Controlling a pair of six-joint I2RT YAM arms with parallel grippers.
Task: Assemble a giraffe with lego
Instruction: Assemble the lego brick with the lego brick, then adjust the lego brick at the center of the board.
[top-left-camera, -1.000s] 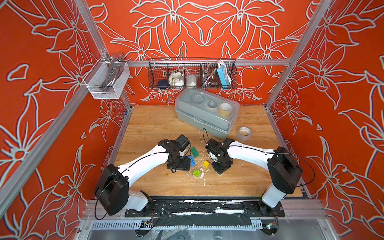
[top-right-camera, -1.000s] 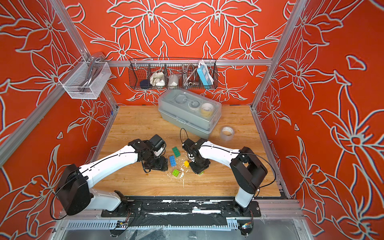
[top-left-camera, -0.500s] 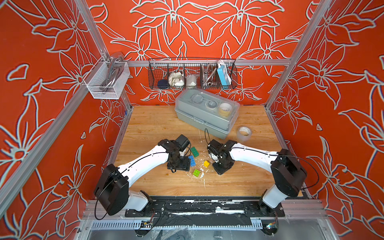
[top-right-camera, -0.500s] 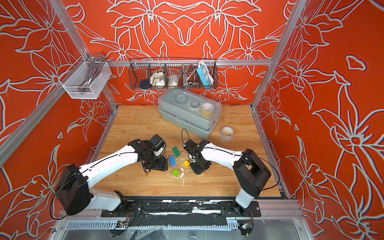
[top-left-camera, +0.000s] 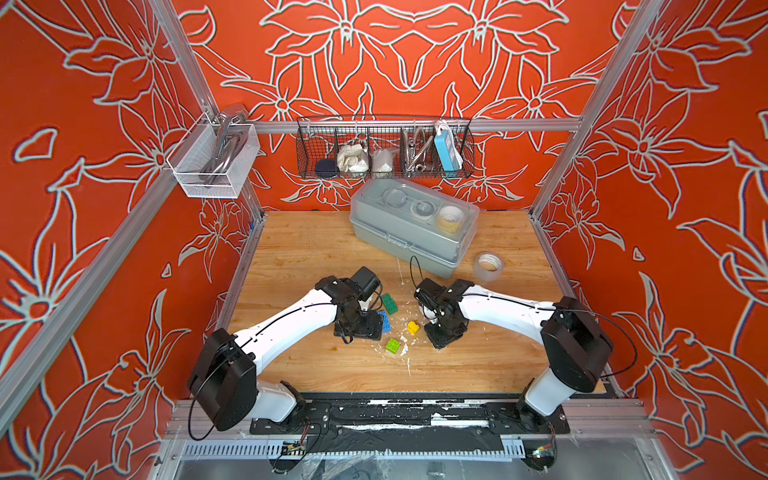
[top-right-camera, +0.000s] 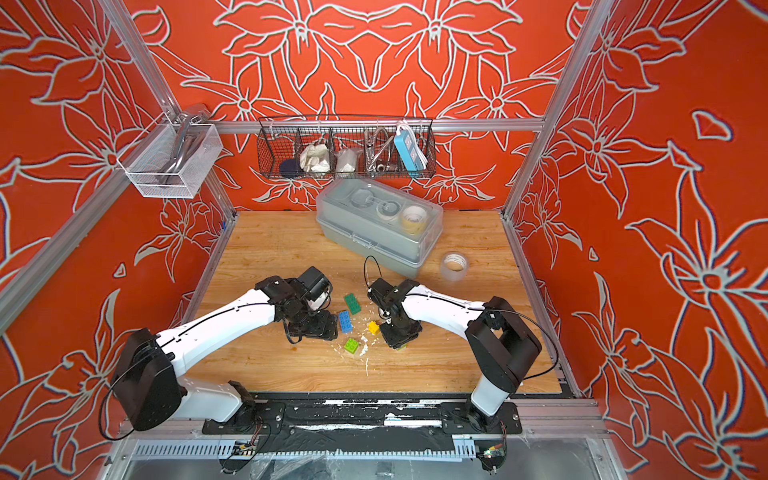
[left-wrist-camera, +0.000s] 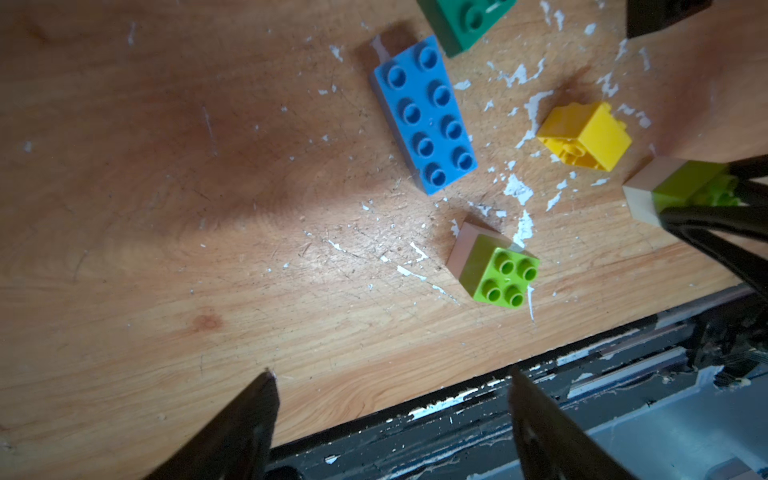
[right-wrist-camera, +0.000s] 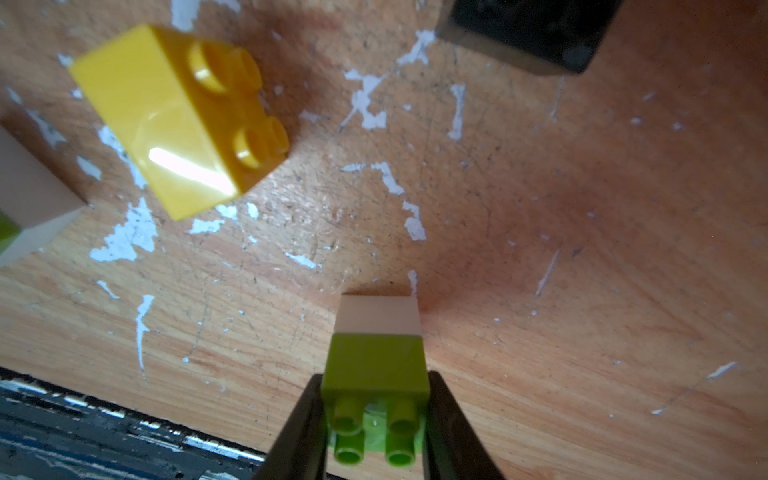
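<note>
My left gripper is to move next to the long blue brick and close on its short ends (top-left-camera: 386, 330) (left-wrist-camera: 448, 177), beside the dark green brick and the lime-on-white stack.
No giraffe is in view, only loose lego on the wood. My right gripper (right-wrist-camera: 375, 380) is shut on a lime brick stacked on a white one (right-wrist-camera: 376, 353), which rests upright on the table. A yellow brick (right-wrist-camera: 178, 120) lies on its side close by. In the left wrist view there are a long blue brick (left-wrist-camera: 424, 114), a dark green brick (left-wrist-camera: 465, 18) and a second lime-on-white stack (left-wrist-camera: 494, 266), all standing free. My left gripper (left-wrist-camera: 392, 374) is open and empty, just left of the blue brick (top-left-camera: 384, 321) in both top views.
A grey toolbox (top-left-camera: 411, 226) and a tape roll (top-left-camera: 489, 266) stand behind the bricks. A wire basket (top-left-camera: 384, 149) hangs on the back wall. White flecks litter the wood around the bricks. The black front rail (top-left-camera: 415, 409) runs along the near table edge.
My left gripper's jaws have spread wider. The right arm has shifted slightly, still shut on its stack. The bricks lie where they were.
</note>
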